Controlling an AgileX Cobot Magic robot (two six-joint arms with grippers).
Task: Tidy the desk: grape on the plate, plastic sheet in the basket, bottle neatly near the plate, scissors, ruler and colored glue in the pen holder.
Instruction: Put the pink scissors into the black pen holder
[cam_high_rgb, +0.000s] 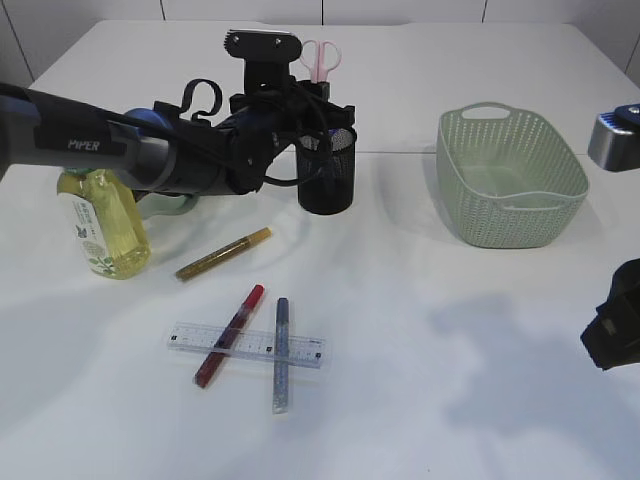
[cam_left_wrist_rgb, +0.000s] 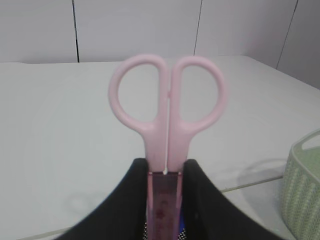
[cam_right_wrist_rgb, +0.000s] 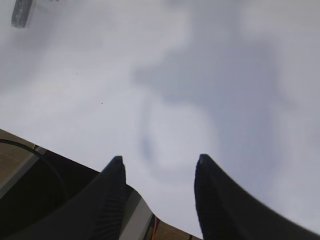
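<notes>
Next, my left gripper lets go of the pink-handled scissors down inside the black mesh pen holder (cam_high_rgb: 332, 152) (cam_left_wrist_rgb: 165, 233), farther outward than the gold glue pen.
My left gripper (cam_high_rgb: 316, 108) (cam_left_wrist_rgb: 165, 169) is shut on pink-handled scissors (cam_high_rgb: 320, 58) (cam_left_wrist_rgb: 167, 100). It holds them upright, handles up, blades down into the black mesh pen holder (cam_high_rgb: 326, 175), whose rim shows at the bottom of the left wrist view (cam_left_wrist_rgb: 176, 235). A clear ruler (cam_high_rgb: 245, 344) lies at the front left with a red glue pen (cam_high_rgb: 230, 335) and a silver-blue glue pen (cam_high_rgb: 281, 355) across it. A gold glue pen (cam_high_rgb: 223, 253) lies behind them. A yellow bottle (cam_high_rgb: 105, 225) stands at the left. My right gripper (cam_right_wrist_rgb: 157, 162) is open and empty above bare table. Grape and plastic sheet are out of view.
A green basket (cam_high_rgb: 510, 175) stands at the back right. A pale green object (cam_high_rgb: 170, 206), perhaps the plate, is mostly hidden behind my left arm. The right arm (cam_high_rgb: 612, 330) is at the right edge. A glue pen tip (cam_right_wrist_rgb: 20, 12) shows in the right wrist view.
</notes>
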